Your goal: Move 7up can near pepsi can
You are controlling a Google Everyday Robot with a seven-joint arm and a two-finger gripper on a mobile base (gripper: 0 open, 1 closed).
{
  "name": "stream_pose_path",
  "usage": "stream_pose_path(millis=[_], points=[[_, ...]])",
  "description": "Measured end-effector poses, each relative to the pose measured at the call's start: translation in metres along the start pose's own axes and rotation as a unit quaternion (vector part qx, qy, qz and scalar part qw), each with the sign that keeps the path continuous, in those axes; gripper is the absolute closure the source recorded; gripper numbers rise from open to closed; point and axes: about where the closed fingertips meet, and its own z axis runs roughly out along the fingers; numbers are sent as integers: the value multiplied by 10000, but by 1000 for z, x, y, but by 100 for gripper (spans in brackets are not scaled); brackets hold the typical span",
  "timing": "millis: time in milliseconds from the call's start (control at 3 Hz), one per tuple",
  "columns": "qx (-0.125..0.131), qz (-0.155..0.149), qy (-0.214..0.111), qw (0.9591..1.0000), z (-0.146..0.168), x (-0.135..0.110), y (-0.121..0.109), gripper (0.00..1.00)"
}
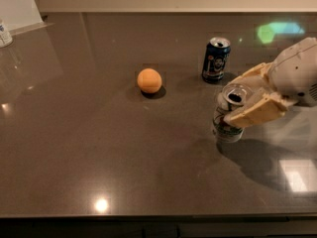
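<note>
Next, my gripper releases the 7up can on the table (pixel 232 93) by the pepsi can's near side.
The 7up can (pixel 227 128) is silvery with green markings and an open shiny top. It is held upright at the right of the dark table, a few centimetres above its surface. My gripper (pixel 229 106) comes in from the right, and its cream fingers (pixel 255 114) are closed on the can's upper part from either side. The pepsi can (pixel 216 59), dark blue with a round logo, stands upright farther back, about one can's height beyond the 7up can and apart from it.
An orange ball (pixel 149 80) lies left of the pepsi can, mid-table. A small white container (pixel 4 33) and a white board (pixel 20 6) are at the far left corner. The table's front edge (pixel 148 216) runs along the bottom.
</note>
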Motion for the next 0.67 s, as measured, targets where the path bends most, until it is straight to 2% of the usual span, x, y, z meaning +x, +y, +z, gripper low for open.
stream_pose_path(millis=[333, 667], points=[[316, 461, 162, 9983, -12, 13, -48, 100], [530, 872, 126, 9947, -13, 22, -95, 100]])
